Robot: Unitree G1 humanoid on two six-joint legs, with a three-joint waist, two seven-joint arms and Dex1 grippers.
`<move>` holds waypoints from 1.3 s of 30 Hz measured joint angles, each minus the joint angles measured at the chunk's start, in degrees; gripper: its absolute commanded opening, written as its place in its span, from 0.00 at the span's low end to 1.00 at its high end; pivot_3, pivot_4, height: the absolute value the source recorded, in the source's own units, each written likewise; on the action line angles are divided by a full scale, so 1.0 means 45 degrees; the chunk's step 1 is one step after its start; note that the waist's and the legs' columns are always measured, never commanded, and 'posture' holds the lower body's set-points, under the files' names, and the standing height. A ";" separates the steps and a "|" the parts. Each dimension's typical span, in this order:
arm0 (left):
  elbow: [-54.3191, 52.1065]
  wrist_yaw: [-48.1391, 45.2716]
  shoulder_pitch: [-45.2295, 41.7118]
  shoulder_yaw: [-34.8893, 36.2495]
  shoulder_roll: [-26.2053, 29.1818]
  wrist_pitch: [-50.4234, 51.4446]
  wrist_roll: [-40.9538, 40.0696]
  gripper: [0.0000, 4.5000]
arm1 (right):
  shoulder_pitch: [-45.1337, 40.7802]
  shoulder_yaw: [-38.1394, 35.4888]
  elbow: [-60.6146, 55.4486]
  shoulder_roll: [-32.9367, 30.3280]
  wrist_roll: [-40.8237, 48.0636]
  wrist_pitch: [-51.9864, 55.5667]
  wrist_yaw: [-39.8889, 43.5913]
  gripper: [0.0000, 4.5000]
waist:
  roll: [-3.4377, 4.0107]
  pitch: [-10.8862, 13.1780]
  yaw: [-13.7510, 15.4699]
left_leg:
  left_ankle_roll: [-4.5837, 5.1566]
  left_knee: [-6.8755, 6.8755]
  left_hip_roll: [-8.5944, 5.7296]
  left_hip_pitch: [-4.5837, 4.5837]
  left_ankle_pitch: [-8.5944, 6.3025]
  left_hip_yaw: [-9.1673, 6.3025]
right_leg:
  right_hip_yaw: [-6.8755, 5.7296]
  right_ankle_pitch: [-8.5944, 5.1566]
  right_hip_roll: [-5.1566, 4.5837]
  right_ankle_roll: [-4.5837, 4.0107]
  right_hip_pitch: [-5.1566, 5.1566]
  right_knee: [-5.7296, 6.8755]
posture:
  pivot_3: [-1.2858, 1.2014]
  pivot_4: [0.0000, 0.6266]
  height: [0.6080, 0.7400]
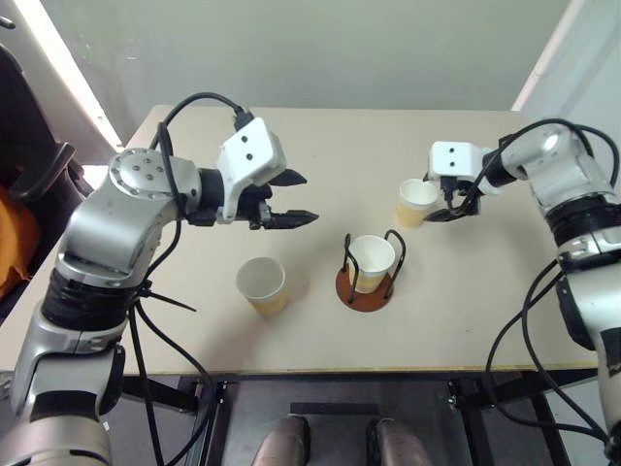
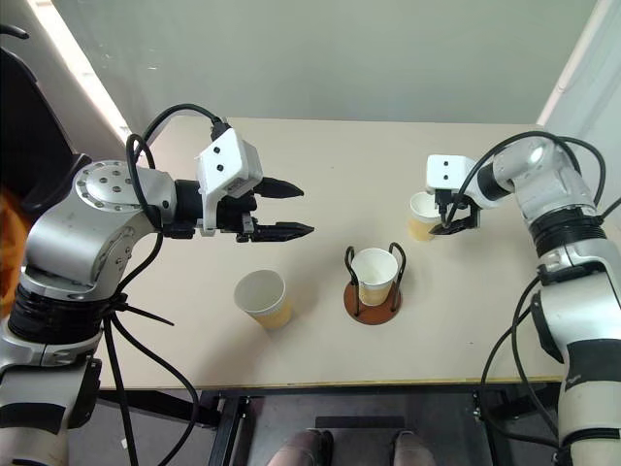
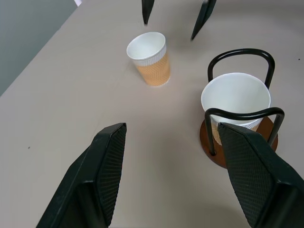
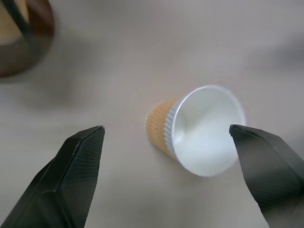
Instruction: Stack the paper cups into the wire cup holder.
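The robot's left gripper needs to next grab the far side of the rim (image 1: 265, 259) of the paper cup that stands outside the wire cup holder, near the table's front edge.
The wire cup holder (image 1: 361, 295) stands in the middle of the table with one paper cup (image 1: 372, 256) seated upright between its black loops. A second paper cup (image 1: 262, 283) stands to its left on the table. A third paper cup (image 1: 417, 202) stands upright farther back and to the right. My right gripper (image 4: 166, 129) hovers over this third cup, open, its fingers (image 4: 71, 180) spread wider than the cup and apart from it. My left gripper (image 1: 294, 199) hangs open above the table, behind the left cup, holding nothing; its fingers (image 3: 102, 166) frame the bare table beside the holder (image 3: 240, 142).
The tan table (image 1: 194, 330) ends in a front edge close to the holder and the left cup. A pale wall lies beyond its far edge. A dark chair with something orange (image 1: 15, 243) sits off the table's left side.
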 measured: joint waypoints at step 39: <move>-0.1008 -0.1895 0.1374 0.1782 0.1822 0.0137 -0.2350 0.73 | 0.1866 -0.1422 -1.2128 -0.3127 0.7440 0.4828 0.4093 0.01 | -0.0005 -0.0002 -0.0075 | -0.0175 -0.0088 0.0116 0.0046 0.0075 -0.0023 | -0.0104 -0.0161 0.0068 -0.0245 0.0007 0.0074 | 0.52 0.24 1.00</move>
